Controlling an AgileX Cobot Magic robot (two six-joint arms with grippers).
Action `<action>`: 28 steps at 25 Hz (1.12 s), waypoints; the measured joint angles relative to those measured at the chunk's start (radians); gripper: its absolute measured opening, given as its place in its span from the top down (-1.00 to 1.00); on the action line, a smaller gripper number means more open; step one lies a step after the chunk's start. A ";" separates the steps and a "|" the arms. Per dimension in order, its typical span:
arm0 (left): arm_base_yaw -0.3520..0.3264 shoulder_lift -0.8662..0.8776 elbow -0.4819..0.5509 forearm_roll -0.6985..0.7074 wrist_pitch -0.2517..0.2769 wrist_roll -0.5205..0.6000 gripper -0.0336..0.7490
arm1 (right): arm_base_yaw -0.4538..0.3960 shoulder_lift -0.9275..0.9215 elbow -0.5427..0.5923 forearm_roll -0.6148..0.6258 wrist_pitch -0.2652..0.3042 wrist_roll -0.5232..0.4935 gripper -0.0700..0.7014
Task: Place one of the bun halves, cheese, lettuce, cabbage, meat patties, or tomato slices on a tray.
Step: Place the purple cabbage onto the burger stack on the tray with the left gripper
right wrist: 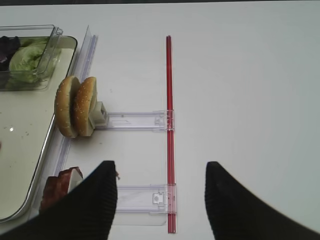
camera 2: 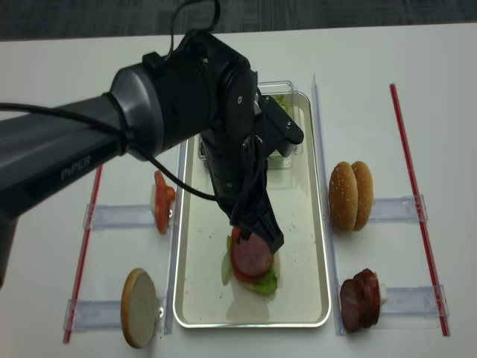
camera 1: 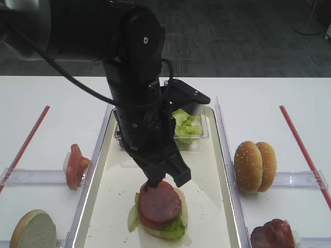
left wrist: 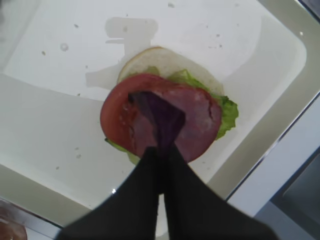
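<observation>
The purple cabbage leaf, now over or on the stack, will be let go by my left gripper on the middle of the pink meat patty (camera 2: 253, 250) (left wrist: 167, 117).
My left gripper (left wrist: 161, 150) is shut on a small dark purple cabbage (left wrist: 162, 120) leaf. The leaf hangs over, or rests on, a stack on the cream tray (left wrist: 60, 125). That stack is a bun half (left wrist: 150, 57), lettuce (left wrist: 227, 112), a tomato slice (left wrist: 117, 117) and a pink meat patty (left wrist: 200, 120). Seen from above, the left gripper (camera 1: 165, 181) stands at the far edge of the meat patty (camera 1: 160, 201). My right gripper (right wrist: 160, 200) is open over bare table, right of the tray, with nothing between its fingers (right wrist: 95, 200).
Two bun halves (camera 1: 254, 165) stand on edge in a clear holder right of the tray, with meat patties (camera 1: 273, 235) nearer. Tomato slices (camera 1: 75, 165) and one bun half (camera 1: 33, 230) stand on the left. A clear box of lettuce (camera 1: 187, 126) sits at the tray's far end. Red strips (camera 1: 302, 150) flank the table.
</observation>
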 joint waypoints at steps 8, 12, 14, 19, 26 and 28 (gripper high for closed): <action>-0.008 0.000 0.053 0.016 -0.018 0.040 0.94 | 0.000 0.000 0.000 0.000 0.000 0.002 -0.29; -0.010 0.000 0.081 0.016 -0.043 0.068 0.94 | 0.000 0.000 0.000 0.000 0.000 0.002 -0.29; -0.010 0.000 0.081 0.011 -0.070 0.082 0.94 | 0.000 0.000 0.000 0.000 0.000 0.002 -0.29; -0.014 0.002 0.081 -0.012 -0.086 0.137 0.94 | 0.000 0.000 0.000 0.000 0.000 0.002 -0.29; -0.025 0.042 0.081 -0.008 -0.086 0.164 0.94 | 0.000 0.000 0.000 0.000 0.000 0.002 -0.29; -0.027 0.044 0.081 -0.008 -0.086 0.164 0.94 | 0.000 0.000 0.000 0.000 0.000 0.002 -0.29</action>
